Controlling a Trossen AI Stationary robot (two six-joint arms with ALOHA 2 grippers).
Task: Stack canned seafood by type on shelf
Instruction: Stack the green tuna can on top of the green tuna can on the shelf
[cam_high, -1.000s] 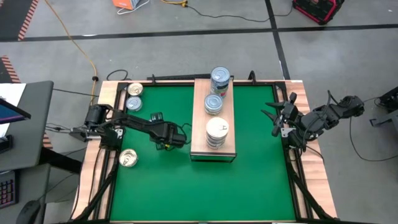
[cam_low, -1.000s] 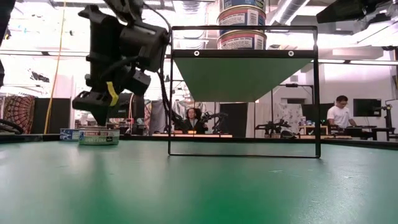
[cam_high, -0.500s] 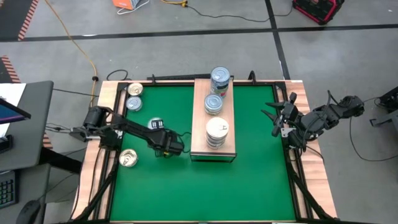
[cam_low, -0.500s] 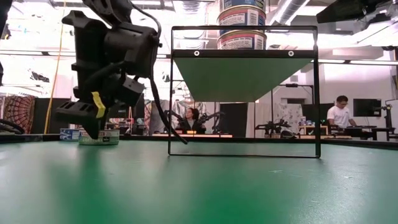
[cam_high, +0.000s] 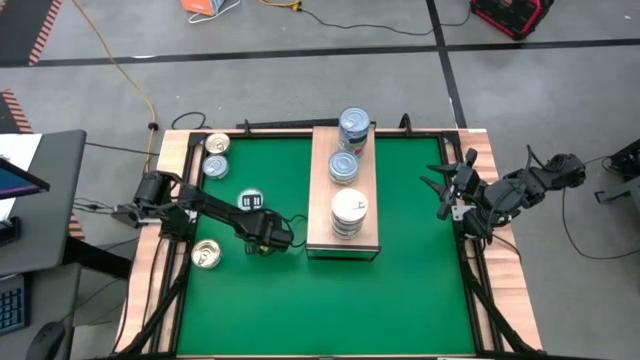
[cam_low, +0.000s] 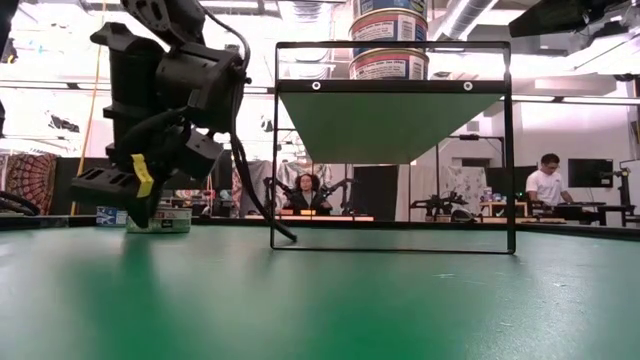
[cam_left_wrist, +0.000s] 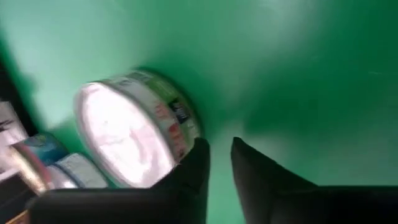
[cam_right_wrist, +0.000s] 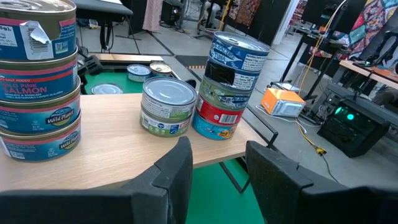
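The can lies flat on the mat, so next I tip it onto its edge with my left gripper by the can's near rim (cam_left_wrist: 188, 121), then open and grip the can's flat sides.
The shelf (cam_high: 343, 238) is a light-wood board on a wire frame on the green mat. It bears three stacks of cans: blue-silver ones (cam_high: 354, 128) at the far end, one stack (cam_high: 343, 165) in the middle and white-topped ones (cam_high: 349, 213) nearer. Loose cans stand on the mat at the left (cam_high: 250, 201) (cam_high: 214, 166) (cam_high: 207, 254). My left gripper (cam_high: 283, 240) (cam_left_wrist: 221, 146) hangs low over the mat just left of the shelf's near end. Its fingers are all but shut and hold nothing. A white-topped can (cam_left_wrist: 127, 140) lies just beyond them. My right gripper (cam_high: 445, 185) (cam_right_wrist: 217, 162) waits open at the table's right edge.
One more can (cam_high: 217, 145) sits on the mat at the far left corner. The shelf stands on a dark wire frame (cam_low: 390, 245), open underneath. People sit in the room beyond the table (cam_low: 548, 180). Green mat (cam_high: 400, 290) stretches between the shelf and the near edge.
My left gripper has drawn away from the shelf's left side toward the near edge and sunk closer to the mat. As the arm moved, it uncovered a can on the mat left of the shelf. The cans and the shelf have stayed put.
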